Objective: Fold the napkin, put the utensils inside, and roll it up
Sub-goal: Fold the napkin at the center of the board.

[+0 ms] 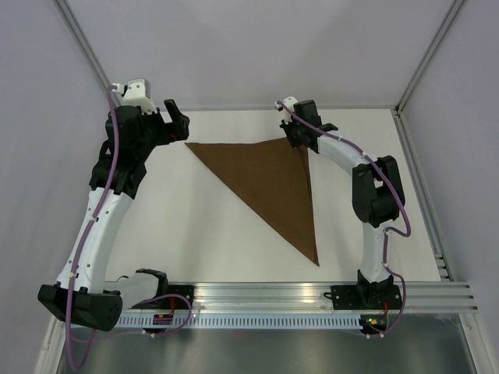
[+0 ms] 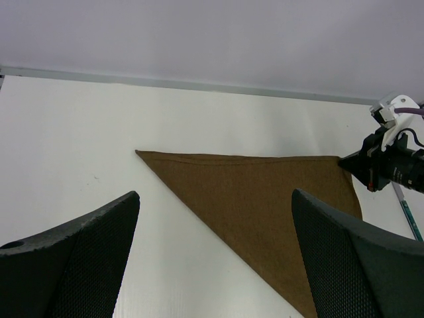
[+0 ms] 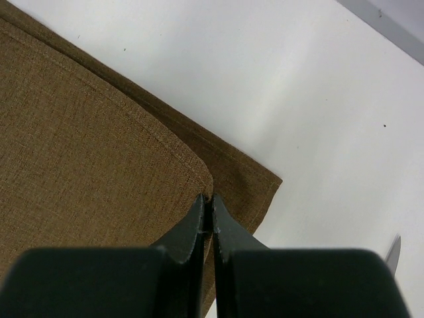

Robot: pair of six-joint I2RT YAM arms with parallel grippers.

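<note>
The robot's right gripper needs to release the tip of the napkin's upper layer just inside the lower layer's exposed corner (image 1: 305,146) (image 3: 263,193).
The dark-brown napkin (image 1: 273,183) lies folded into a triangle on the white table, its long edge running from far left to near right. My right gripper (image 1: 301,145) is at the far right corner, shut on the top layer's corner (image 3: 211,197), which lifts off the lower layer (image 3: 245,179). My left gripper (image 1: 178,123) hovers open by the napkin's far left corner, nothing between its fingers (image 2: 215,193). A knife with a silver blade tip (image 3: 393,255) and a teal handle (image 2: 410,220) lies just right of the napkin, hidden under the right arm in the top view.
The back wall meets the table just beyond the napkin (image 2: 199,85). A metal rail (image 1: 312,294) runs along the near edge between the two arm bases. White table (image 1: 195,234) lies left of and in front of the napkin.
</note>
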